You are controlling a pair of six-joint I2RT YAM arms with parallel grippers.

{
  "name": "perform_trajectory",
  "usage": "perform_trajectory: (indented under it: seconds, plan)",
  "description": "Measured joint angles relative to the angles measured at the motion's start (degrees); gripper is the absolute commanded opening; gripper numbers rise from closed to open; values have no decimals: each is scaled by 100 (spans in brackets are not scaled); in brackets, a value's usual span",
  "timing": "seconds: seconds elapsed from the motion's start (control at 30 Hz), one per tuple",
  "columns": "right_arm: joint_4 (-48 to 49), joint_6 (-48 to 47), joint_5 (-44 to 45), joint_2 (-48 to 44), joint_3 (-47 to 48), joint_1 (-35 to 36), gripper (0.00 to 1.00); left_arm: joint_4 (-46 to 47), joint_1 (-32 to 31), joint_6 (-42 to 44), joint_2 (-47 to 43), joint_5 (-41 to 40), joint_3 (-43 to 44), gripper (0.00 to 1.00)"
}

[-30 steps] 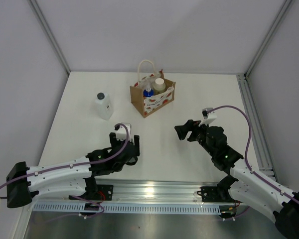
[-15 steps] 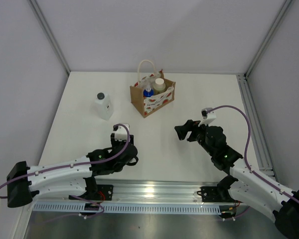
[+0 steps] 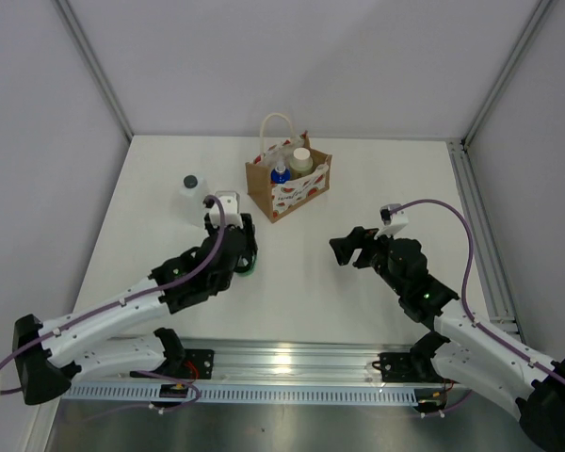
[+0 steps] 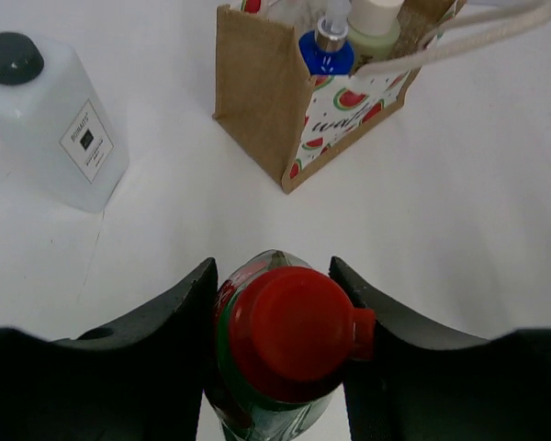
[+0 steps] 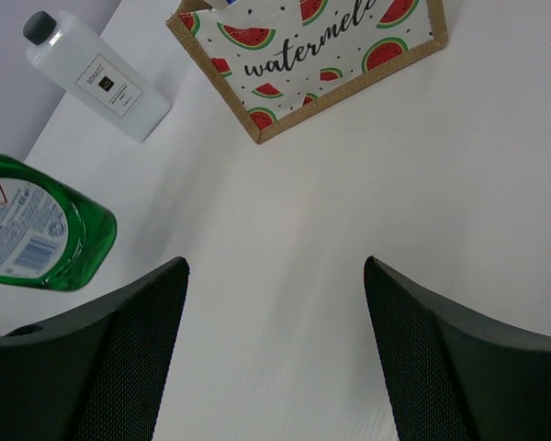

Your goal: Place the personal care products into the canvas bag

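My left gripper is holding the dark green bottle too high, just under its red cap, so I should stand it down and grip its lower body (image 5: 48,231) before I bag it.
My left gripper (image 4: 271,266) is shut on the dark green bottle with the red cap (image 4: 294,335), holding it upright just below the cap. From above the bottle (image 3: 248,268) pokes out under that gripper (image 3: 240,256), near the canvas bag (image 3: 288,184). The bag stands upright and holds a blue bottle (image 3: 280,173) with a clear top and a white-capped bottle (image 3: 301,158). The translucent white bottle with the black cap (image 3: 192,193) stands on the table left of the bag. My right gripper (image 3: 345,249) hangs open and empty, to the right and nearer than the bag.
The bag's white rope handles (image 3: 278,127) arch over its opening. A metal rail (image 3: 471,207) runs along the table's right edge, and grey walls close the back and sides. Bare white tabletop (image 5: 349,230) lies between my right gripper (image 5: 275,266) and the bag (image 5: 321,55).
My left gripper has shut on the green bottle and carried it away from the near edge toward the bag. The right arm has stayed put.
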Motion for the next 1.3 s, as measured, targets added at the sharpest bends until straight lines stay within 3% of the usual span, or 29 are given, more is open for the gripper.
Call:
perform_trajectory:
  seconds: [0.57,1.0,1.2,1.23,1.27,1.3]
  plan:
    - [0,0,-11,11,0,35,80,293,1084,817,1543,868,1591,0]
    - [-4,0,-9,-55,0,44,80,1176,1099,662,1996,1495,109,0]
    - [-9,0,-13,-55,0,48,80,1895,1099,673,2061,1537,-162,1]
    - [-4,0,-15,-55,0,48,80,2013,1099,675,2061,1567,-210,4]
    - [-7,0,-15,-55,0,48,80,2107,1099,682,2061,1593,-245,31]
    - [-7,0,-20,-55,0,48,80,2197,1099,684,2059,1609,-286,44]
